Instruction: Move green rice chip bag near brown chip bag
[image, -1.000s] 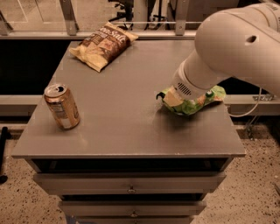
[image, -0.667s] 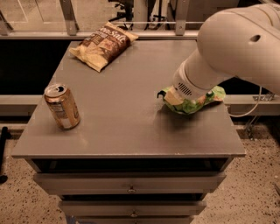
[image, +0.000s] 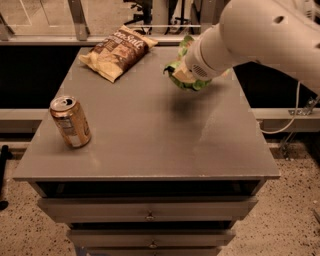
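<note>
I will set the green rice chip bag down on the grey table (image: 157, 61) and let go of it there, beside the brown chip bag's edge that faces the cable.
The green rice chip bag (image: 176, 66) is crumpled at the end of my large white arm. It hangs above the back right part of the grey table (image: 150, 145), with its shadow on the tabletop below. My gripper (image: 183, 75) is shut on it and mostly hidden behind the wrist. The brown chip bag (image: 118, 50), dark brown with pale yellow edges, lies flat at the back left of the table, a short way left of the green bag.
A tan drink can (image: 71, 122) stands upright near the table's left edge. Drawers (image: 150, 216) sit under the tabletop. A metal rail (image: 100, 41) runs behind the table. A white cable (image: 287, 125) hangs at the right.
My gripper has lifted the green bag off the table's right side and carried it towards the back, closer to the brown bag. The can and the brown bag have not moved.
</note>
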